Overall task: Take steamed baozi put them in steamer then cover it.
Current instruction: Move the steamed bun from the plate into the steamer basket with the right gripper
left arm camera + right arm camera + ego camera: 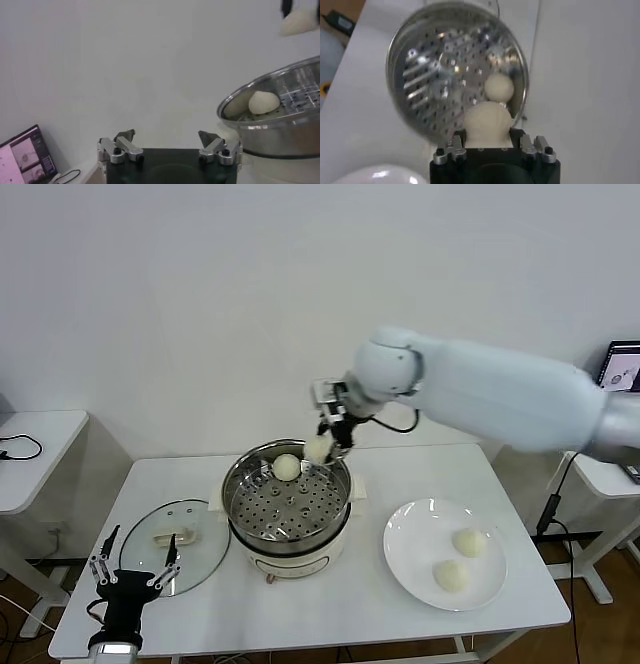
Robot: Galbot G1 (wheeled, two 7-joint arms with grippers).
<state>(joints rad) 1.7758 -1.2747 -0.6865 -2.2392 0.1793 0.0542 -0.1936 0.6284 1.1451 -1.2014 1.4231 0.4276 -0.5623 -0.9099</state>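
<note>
The robot's right gripper needs to release the baozi inside the steamer (251, 495) (469, 45) near the rim facing the glass cover.
My right gripper (326, 446) is shut on a cream-white baozi (318, 448) and holds it over the far rim of the shiny perforated steamer (244, 506). In the right wrist view the held baozi (487, 124) sits between the jaws. One baozi (287, 467) lies inside the steamer at the back; it also shows in the left wrist view (263, 102). Two baozi (468, 541) (450, 575) lie on the white plate (412, 534). The glass cover (195, 559) lies flat on the table left of the steamer. My left gripper (134, 568) is open and empty at the table's front left.
The steamer sits on a cream pot base (290, 564) at the table's middle. A small side table (35, 444) with a cable stands far left. Another table with a screen (622, 366) stands at far right.
</note>
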